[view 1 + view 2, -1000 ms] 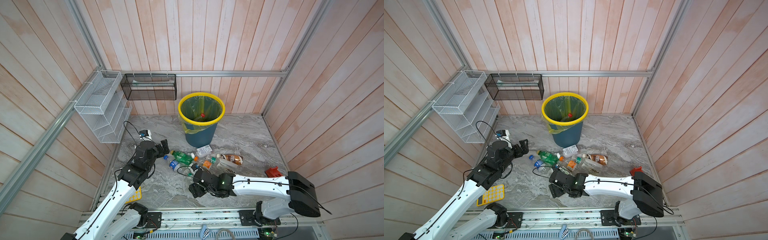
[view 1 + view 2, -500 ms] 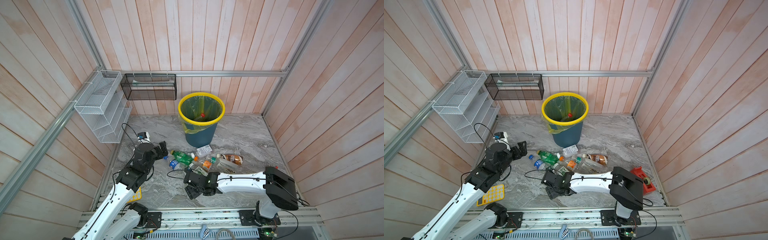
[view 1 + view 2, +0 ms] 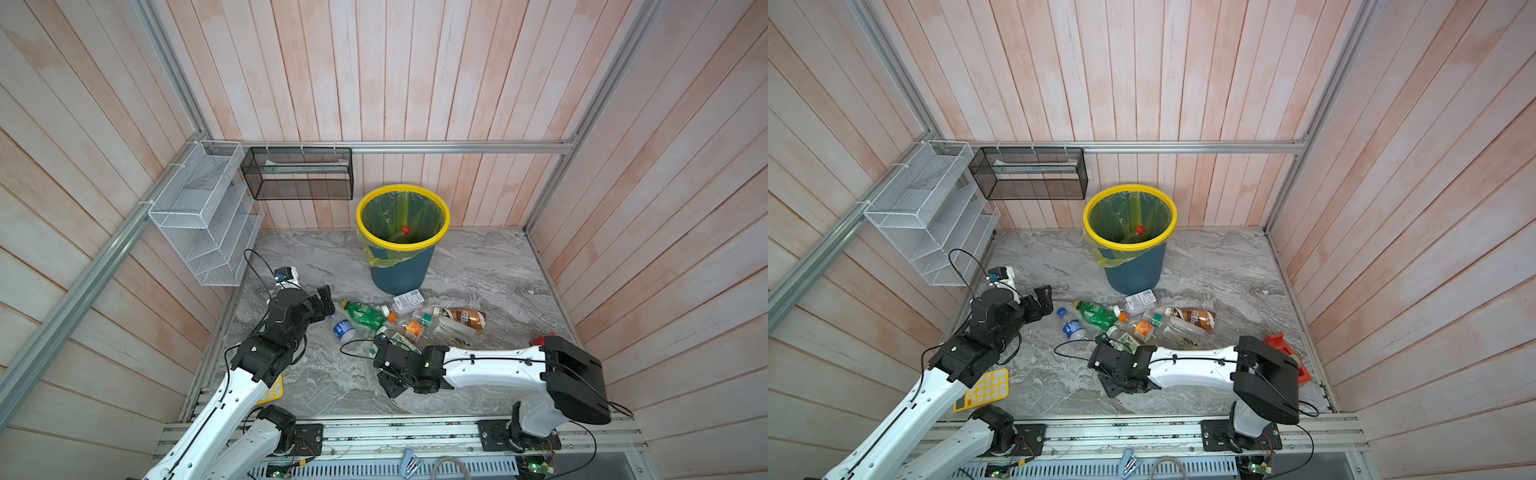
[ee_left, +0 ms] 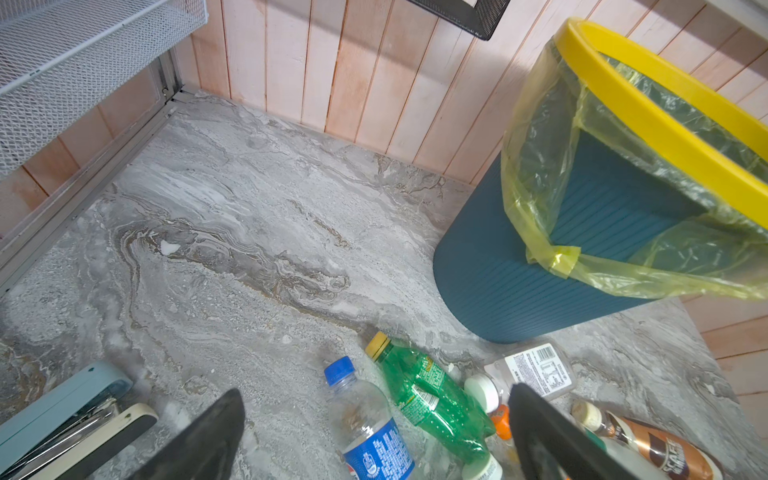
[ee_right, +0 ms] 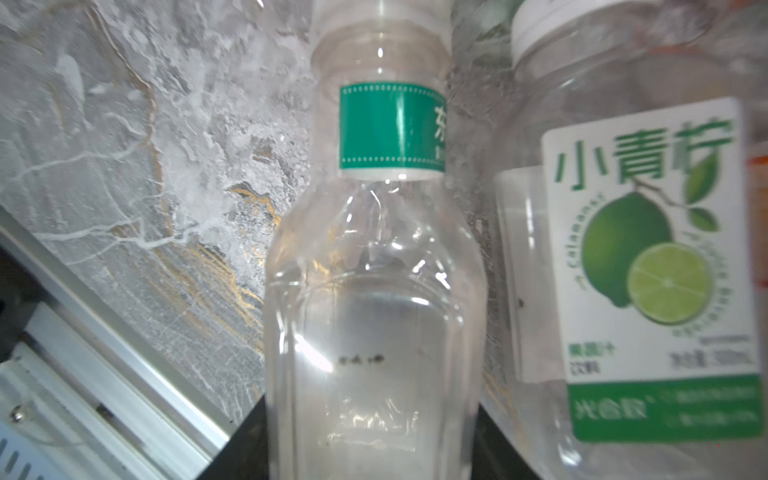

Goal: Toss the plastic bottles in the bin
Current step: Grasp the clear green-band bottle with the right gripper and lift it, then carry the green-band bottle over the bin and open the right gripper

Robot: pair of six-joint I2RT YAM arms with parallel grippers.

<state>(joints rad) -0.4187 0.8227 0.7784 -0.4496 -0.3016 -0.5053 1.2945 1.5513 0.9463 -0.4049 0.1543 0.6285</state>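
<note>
Next, my right gripper will lift the clear bottle and let go of it above the bin [image 3: 384, 226], so that it drops in beside the red-capped bottle.
Several plastic bottles lie in a heap in front of the bin [image 3: 401, 266] [image 3: 1133, 270] [image 4: 540, 257], among them a green one [image 3: 365, 314] [image 3: 1098, 313] [image 4: 432, 399], a blue-labelled one [image 3: 344, 329] [image 4: 374, 440] and a brown one [image 3: 463, 318]. One red-capped bottle [image 3: 401, 232] lies inside the bin. My left gripper [image 3: 324, 301] [image 3: 1042, 303] [image 4: 374, 399] hangs open just left of the heap, over the blue-labelled bottle. My right gripper [image 3: 380, 365] [image 3: 1100, 368] is low at the heap's near edge, shut on a clear bottle with a green neck band [image 5: 374, 291], beside a lime-labelled bottle [image 5: 648, 270].
A white wire rack [image 3: 203, 216] and a black mesh basket [image 3: 297, 174] hang on the far-left walls. A yellow calculator [image 3: 984, 388] lies under the left arm, with a stapler [image 4: 62, 411] near it. A red object [image 3: 1283, 345] sits behind the right arm.
My right gripper's jaws have narrowed onto the clear bottle, and the right arm has shifted at the heap's near edge. The left gripper has barely moved and stays open.
</note>
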